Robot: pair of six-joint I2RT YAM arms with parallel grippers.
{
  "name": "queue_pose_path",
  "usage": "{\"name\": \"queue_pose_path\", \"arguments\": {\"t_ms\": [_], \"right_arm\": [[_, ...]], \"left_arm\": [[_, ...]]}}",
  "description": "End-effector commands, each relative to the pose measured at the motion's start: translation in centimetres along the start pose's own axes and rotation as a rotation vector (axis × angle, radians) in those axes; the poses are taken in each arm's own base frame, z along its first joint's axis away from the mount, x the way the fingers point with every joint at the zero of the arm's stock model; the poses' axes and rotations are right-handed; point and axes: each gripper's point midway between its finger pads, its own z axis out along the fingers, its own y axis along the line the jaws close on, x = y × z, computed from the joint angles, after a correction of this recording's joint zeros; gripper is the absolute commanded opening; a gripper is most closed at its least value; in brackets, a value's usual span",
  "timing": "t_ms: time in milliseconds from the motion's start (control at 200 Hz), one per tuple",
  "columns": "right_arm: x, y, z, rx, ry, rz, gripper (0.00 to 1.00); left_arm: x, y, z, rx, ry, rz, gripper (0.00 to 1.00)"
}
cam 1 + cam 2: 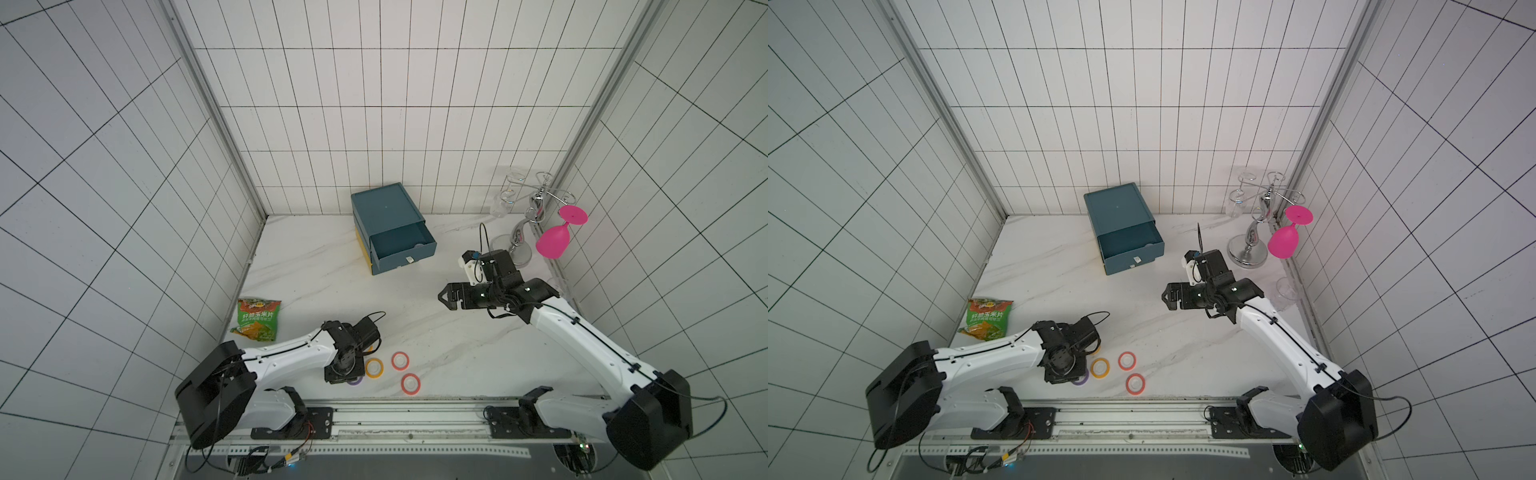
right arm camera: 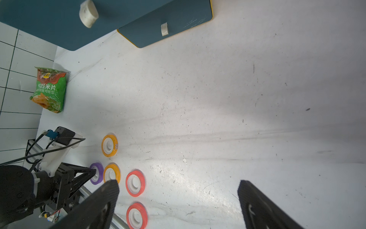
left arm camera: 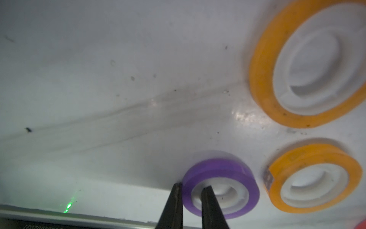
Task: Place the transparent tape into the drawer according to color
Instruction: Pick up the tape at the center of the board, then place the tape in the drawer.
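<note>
Next, I let go of the purple tape roll with my left gripper in the open teal drawer's front corner (image 1: 392,252) closest to the yellow strip.
My left gripper (image 3: 191,190) is shut on a purple tape roll (image 3: 217,166), one finger outside the band and one inside the pale core; the roll lies on the table near the front edge (image 1: 353,381). Beside it lie two orange rolls (image 3: 263,79) (image 3: 309,156) and two red rolls (image 1: 400,360) (image 1: 410,383). The teal drawer cabinet (image 1: 384,210) stands at the back with its top drawer (image 1: 401,245) pulled out; nothing shows inside it. My right gripper (image 1: 440,296) hovers open right of the cabinet, holding nothing.
A green snack bag (image 1: 257,318) lies by the left wall. A chrome glass rack (image 1: 521,243) with a pink glass (image 1: 552,242) stands at the back right, and a clear glass (image 1: 1285,293) stands by the right wall. A metal rail (image 1: 374,415) runs along the front.
</note>
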Motion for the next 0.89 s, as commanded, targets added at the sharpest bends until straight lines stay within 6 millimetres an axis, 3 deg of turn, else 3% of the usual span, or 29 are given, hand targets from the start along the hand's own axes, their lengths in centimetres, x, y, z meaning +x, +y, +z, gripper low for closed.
{"name": "queue_pose_path", "arguments": {"t_ms": [0, 180, 380, 785, 890], "right_arm": [[0.2, -0.3, 0.3, -0.025, -0.004, 0.03, 0.99], [0.3, -0.8, 0.7, -0.036, -0.006, 0.052, 0.99], [0.0, -1.1, 0.7, -0.035, -0.022, 0.062, 0.99], [-0.5, -1.6, 0.9, -0.042, -0.05, 0.089, 0.99], [-0.7, -1.7, 0.9, -0.043, -0.056, 0.092, 0.99]], "left_arm": [[-2.6, 0.1, -2.2, 0.005, -0.119, -0.036, 0.0], [-6.1, -0.4, -5.8, 0.064, -0.237, -0.061, 0.0], [-10.2, -2.7, -10.7, 0.143, -0.384, -0.049, 0.0], [-20.4, -9.3, -27.2, 0.35, -0.904, 0.063, 0.0], [-22.4, -10.8, -29.5, 0.36, -0.96, 0.09, 0.0]]}}
